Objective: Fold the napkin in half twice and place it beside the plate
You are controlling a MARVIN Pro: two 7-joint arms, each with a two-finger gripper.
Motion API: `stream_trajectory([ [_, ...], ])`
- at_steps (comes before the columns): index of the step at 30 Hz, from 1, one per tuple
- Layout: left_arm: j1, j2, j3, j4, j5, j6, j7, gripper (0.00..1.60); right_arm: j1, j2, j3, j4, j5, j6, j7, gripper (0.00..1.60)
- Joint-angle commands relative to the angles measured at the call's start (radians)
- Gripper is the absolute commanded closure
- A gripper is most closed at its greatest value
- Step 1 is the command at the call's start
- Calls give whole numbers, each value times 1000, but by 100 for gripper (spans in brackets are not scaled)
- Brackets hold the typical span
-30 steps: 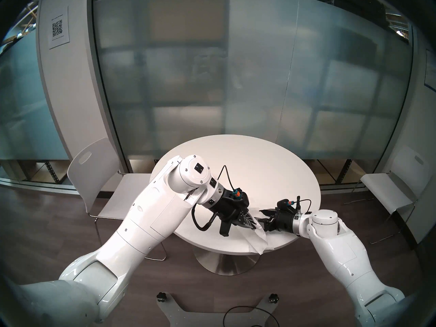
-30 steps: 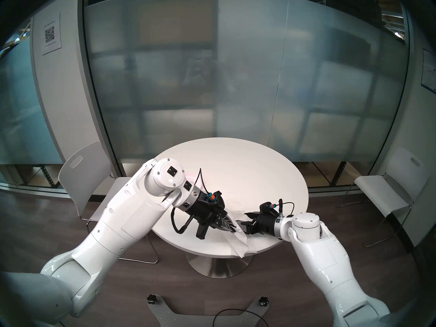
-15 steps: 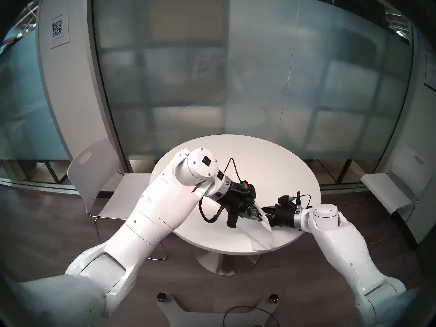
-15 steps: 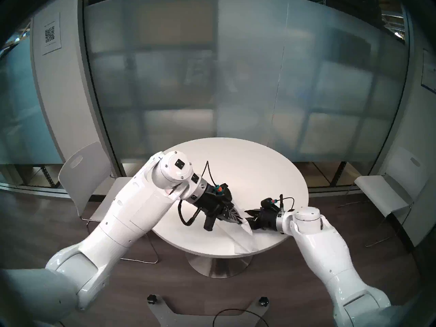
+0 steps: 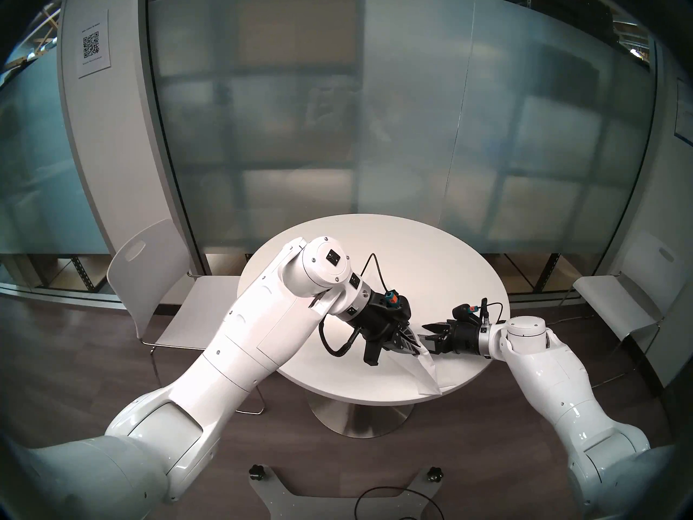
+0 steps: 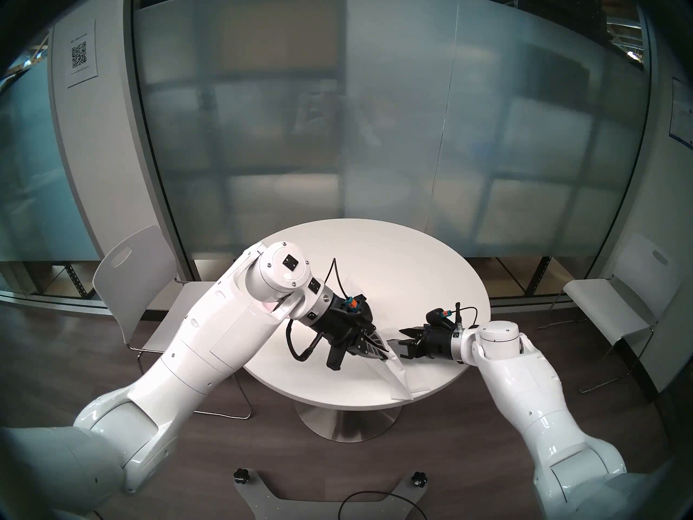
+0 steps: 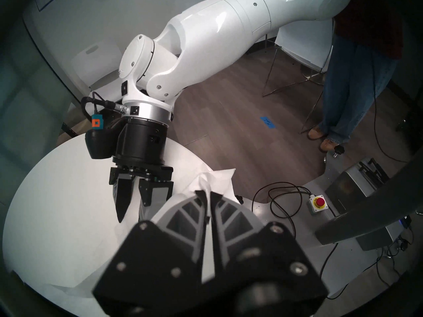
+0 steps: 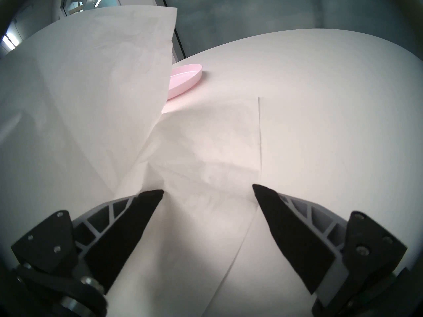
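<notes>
Next, my left gripper will open and release the white napkin from above the table's near edge (image 5: 438, 360) (image 7: 173, 199), next to the fingertips of my right gripper.
The white napkin (image 5: 422, 374) lies at the near right of the round white table (image 5: 393, 245), one part raised off it. My left gripper (image 5: 414, 352) is shut on the raised part; in the left wrist view its fingertips (image 7: 207, 193) pinch the napkin (image 7: 217, 179). My right gripper (image 5: 427, 337) is open and empty, facing the left one a short way apart. In the right wrist view it (image 8: 208, 190) hovers over the flat part of the napkin (image 8: 206, 138). The pink plate (image 8: 185, 81) shows beyond, partly behind the lifted sheet. My left arm hides it in the head views.
White chairs stand at the table's left (image 5: 150, 283) and right (image 5: 618, 309). A person's legs (image 7: 343, 81) stand on the floor beside my base. A red stop button (image 7: 319, 203) and cables lie on the robot base.
My left gripper has moved right and away from me with the napkin, raising the sheet and pulling its overhanging corner to the right. My right gripper has drawn back to the right, still open.
</notes>
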Motion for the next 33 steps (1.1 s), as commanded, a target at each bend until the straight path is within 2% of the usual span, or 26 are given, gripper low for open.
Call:
stream_trajectory([
  [1, -31, -35, 3, 27, 3, -7, 17, 123, 11, 22, 3, 20, -2, -9, 24, 0],
  [16, -65, -75, 24, 41, 1, 5, 34, 120, 21, 39, 8, 58, -17, -41, 94, 0],
  [33, -79, -61, 36, 82, 17, 8, 56, 117, 88, 40, -17, 143, -44, -98, 198, 0],
])
